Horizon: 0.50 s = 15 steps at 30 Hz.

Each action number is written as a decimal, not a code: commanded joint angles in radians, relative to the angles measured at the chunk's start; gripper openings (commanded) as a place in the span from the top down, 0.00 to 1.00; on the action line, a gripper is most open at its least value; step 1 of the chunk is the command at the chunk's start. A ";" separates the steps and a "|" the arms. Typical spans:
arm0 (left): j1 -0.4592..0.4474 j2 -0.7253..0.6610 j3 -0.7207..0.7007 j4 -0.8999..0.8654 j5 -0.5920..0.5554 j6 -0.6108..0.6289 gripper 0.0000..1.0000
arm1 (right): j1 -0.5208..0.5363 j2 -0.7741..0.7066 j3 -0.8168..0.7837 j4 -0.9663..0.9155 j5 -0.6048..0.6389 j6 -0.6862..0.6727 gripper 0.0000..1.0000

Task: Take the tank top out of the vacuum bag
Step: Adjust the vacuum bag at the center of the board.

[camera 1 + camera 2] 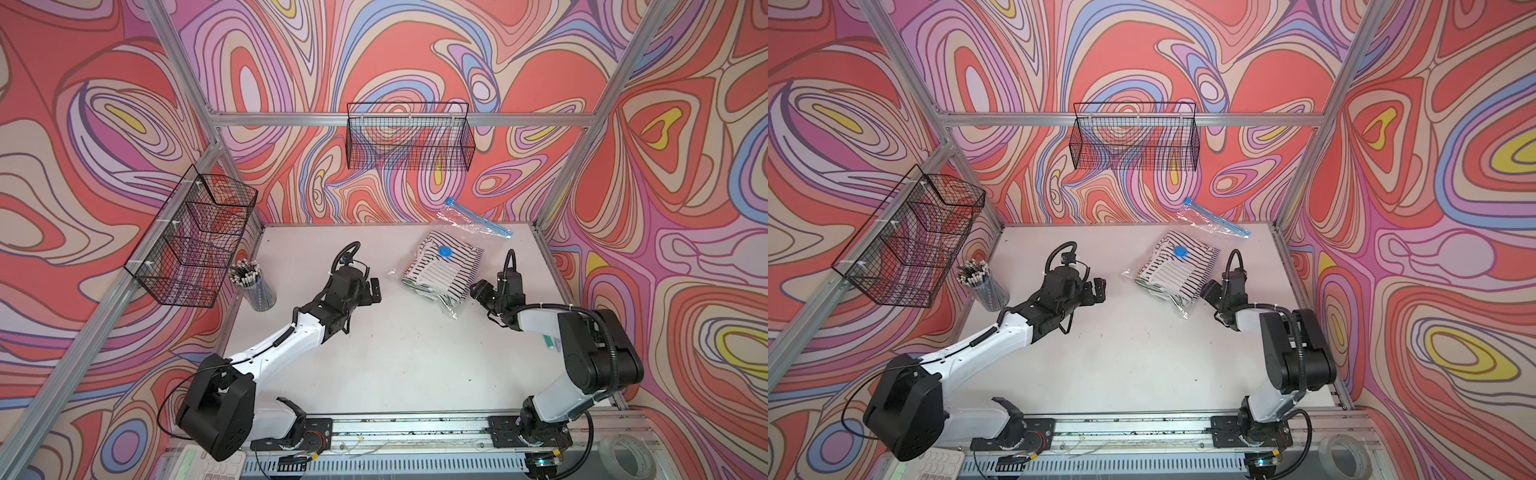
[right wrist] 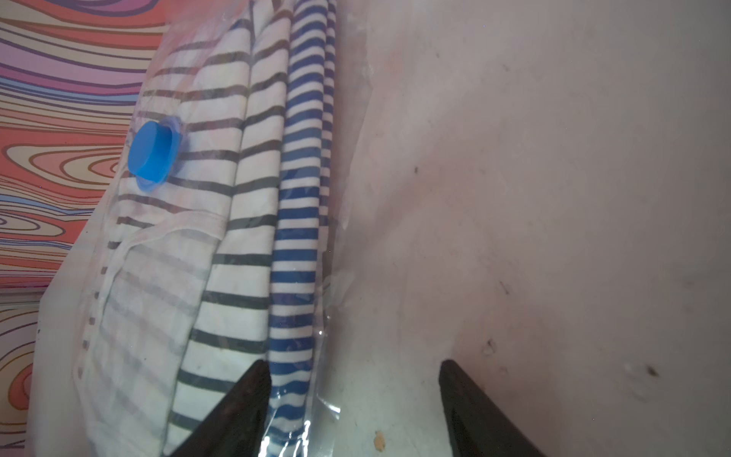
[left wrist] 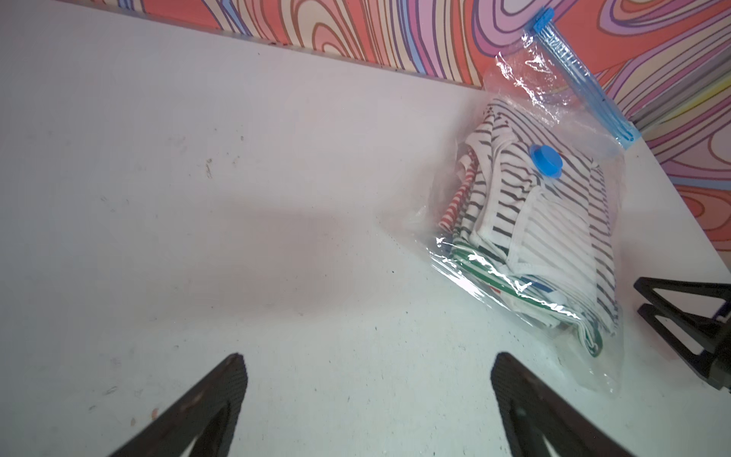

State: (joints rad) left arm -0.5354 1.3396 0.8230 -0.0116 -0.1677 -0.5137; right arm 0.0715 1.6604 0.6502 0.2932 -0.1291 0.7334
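Note:
I will next use my right gripper to grab the vacuum bag's side edge, between the zip strip and the bottom corner (image 3: 606, 374), on the side nearest that gripper.
The clear vacuum bag (image 1: 460, 217) lies at the back right of the white table (image 1: 395, 353), its light-blue zip strip (image 1: 478, 219) leaning on the back wall. A round blue valve cap (image 1: 444, 251) sits on top. Inside are folded striped garments. The topmost, white with dark stripes and a white bound edge, looks like the tank top (image 3: 553, 233). My right gripper (image 2: 352, 368) is open at the bag's near edge. One finger rests over the clothes, and the blue-striped fold and plastic rim lie between its jaws. My left gripper (image 3: 366, 366) hangs open left of the bag, holding nothing.
A cup of pens (image 1: 255, 286) stands at the table's left edge under a black wire basket (image 1: 195, 237). A second wire basket (image 1: 409, 137) hangs on the back wall. A tape roll (image 1: 627, 455) and a keypad (image 1: 208, 461) lie beyond the front rail.

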 commanded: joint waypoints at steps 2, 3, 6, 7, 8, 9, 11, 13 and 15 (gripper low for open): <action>-0.005 0.007 0.008 0.001 0.042 -0.053 0.00 | -0.005 0.075 -0.003 0.102 -0.067 0.049 0.35; -0.005 0.007 0.005 0.004 0.040 -0.053 0.00 | -0.004 0.092 -0.001 0.118 -0.076 0.050 0.36; -0.005 0.010 -0.004 0.008 0.041 -0.053 0.00 | -0.005 0.151 -0.003 0.185 -0.113 0.060 0.47; -0.004 0.010 -0.005 0.010 0.043 -0.053 0.00 | -0.004 0.167 -0.002 0.203 -0.126 0.067 0.52; -0.004 0.012 -0.008 0.012 0.043 -0.052 0.00 | -0.005 0.180 0.002 0.211 -0.134 0.071 0.58; -0.004 0.015 -0.010 0.012 0.041 -0.053 0.00 | -0.003 0.197 0.006 0.218 -0.140 0.074 0.65; -0.005 0.019 -0.013 0.013 0.040 -0.054 0.00 | -0.001 0.220 0.011 0.231 -0.144 0.075 0.87; -0.004 0.024 -0.015 0.013 0.040 -0.051 0.00 | -0.001 0.233 0.014 0.233 -0.139 0.071 1.00; -0.004 0.027 -0.018 0.013 0.037 -0.049 0.00 | 0.002 0.234 0.014 0.227 -0.131 0.061 1.00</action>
State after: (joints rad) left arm -0.5369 1.3540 0.8219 -0.0048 -0.1299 -0.5518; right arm 0.0662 1.8576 0.6697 0.5682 -0.2577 0.7906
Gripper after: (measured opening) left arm 0.999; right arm 0.049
